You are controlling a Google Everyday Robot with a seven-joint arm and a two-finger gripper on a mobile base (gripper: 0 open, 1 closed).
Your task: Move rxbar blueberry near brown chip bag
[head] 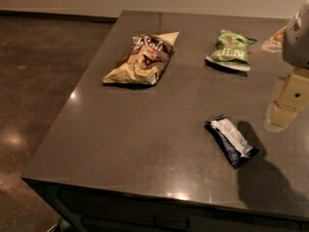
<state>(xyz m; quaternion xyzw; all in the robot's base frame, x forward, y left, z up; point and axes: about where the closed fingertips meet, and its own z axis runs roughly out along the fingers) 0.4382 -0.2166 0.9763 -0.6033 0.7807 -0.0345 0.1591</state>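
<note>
My gripper is going to the rxbar blueberry. It will close on the back end (215,127) of the bar, the end closer to the brown chip bag.
The rxbar blueberry (231,141), a small flat navy wrapper with a white label panel, lies on the grey table (145,124) toward the front right. The brown chip bag (140,59), crinkled, with a dark brown top and a pale yellow lower part, lies at the back left of the table. My gripper (282,112) hangs at the right edge of the view, above the table, to the right of the rxbar and a little behind it, and apart from it. It holds nothing that I can see.
A green chip bag (229,50) lies at the back, right of the brown bag. A pale orange package (274,40) shows at the far right, partly hidden by my arm. The table's left and front edges drop to a dark floor (38,81).
</note>
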